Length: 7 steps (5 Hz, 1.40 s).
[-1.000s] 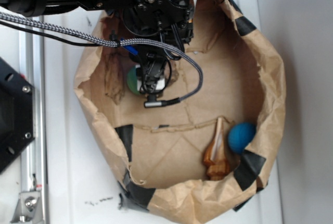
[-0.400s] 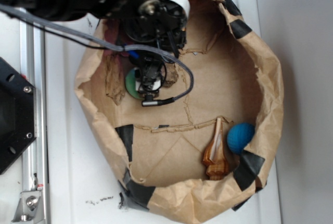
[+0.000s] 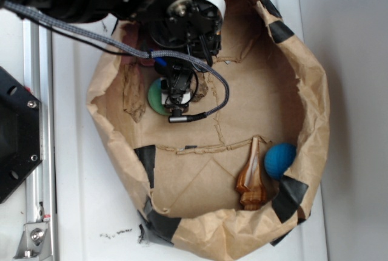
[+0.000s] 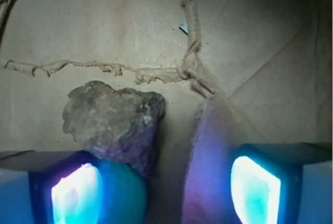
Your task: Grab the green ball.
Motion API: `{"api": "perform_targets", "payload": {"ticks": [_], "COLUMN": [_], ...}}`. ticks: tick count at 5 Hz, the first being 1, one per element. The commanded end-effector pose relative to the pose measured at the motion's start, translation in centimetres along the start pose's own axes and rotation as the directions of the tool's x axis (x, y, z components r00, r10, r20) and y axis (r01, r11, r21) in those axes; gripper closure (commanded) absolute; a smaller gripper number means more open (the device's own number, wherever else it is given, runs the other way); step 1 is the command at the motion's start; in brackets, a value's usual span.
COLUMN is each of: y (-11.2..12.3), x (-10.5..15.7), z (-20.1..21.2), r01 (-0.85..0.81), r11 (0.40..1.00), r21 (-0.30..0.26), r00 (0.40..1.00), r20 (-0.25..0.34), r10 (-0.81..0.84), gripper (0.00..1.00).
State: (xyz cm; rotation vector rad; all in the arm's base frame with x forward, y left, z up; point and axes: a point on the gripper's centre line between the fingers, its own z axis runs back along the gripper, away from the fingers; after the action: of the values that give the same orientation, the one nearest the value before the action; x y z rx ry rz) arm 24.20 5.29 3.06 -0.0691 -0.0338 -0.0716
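Observation:
The robot's gripper will next close around the green ball's middle point(image 3: 157, 96) point(image 4: 123, 195), beside the grey-brown rock, so that the ball sits centred between both fingers.
The green ball point(image 3: 155, 96) lies on the floor of a brown paper bag point(image 3: 315, 79), at its left side, mostly hidden under my arm. In the wrist view the green ball point(image 4: 125, 195) sits at the bottom left, against the inner face of the left finger point(image 4: 75, 195) and touching a grey-brown rock point(image 4: 112, 120). My gripper point(image 3: 176, 98) hovers low over the ball; in the wrist view the gripper point(image 4: 165, 193) is open, with a wide gap between the ball and the right finger point(image 4: 255, 190).
A darker blue ball point(image 3: 280, 160) and a brown glossy shell-like piece point(image 3: 252, 179) lie at the bag's right front. The bag's crumpled walls, patched with black tape point(image 3: 290, 195), rise all around. A black block point(image 3: 15, 139) and a metal rail point(image 3: 36, 91) stand left.
The arm has shifted slightly down into the bag, and the gripper sits closer over the green ball. The other objects have not moved.

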Motion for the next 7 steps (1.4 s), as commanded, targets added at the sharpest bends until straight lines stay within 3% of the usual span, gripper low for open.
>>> {"api": "perform_targets", "payload": {"ticks": [1,2,7], "y": [-1.6,-2.3,-2.4], "x": [-0.1,0.2,0.2], "z": [2.9,3.9,-0.6], "r01": [0.004,0.002,0.003], "r11": [0.997,0.996,0.999], "r21": [-0.077,-0.092,-0.04], "r00": [0.998,0.996,0.999], "r20": [0.067,0.09,0.042], "r10": [0.001,0.007,-0.002], "gripper": [0.0,0.0,0.0]}}
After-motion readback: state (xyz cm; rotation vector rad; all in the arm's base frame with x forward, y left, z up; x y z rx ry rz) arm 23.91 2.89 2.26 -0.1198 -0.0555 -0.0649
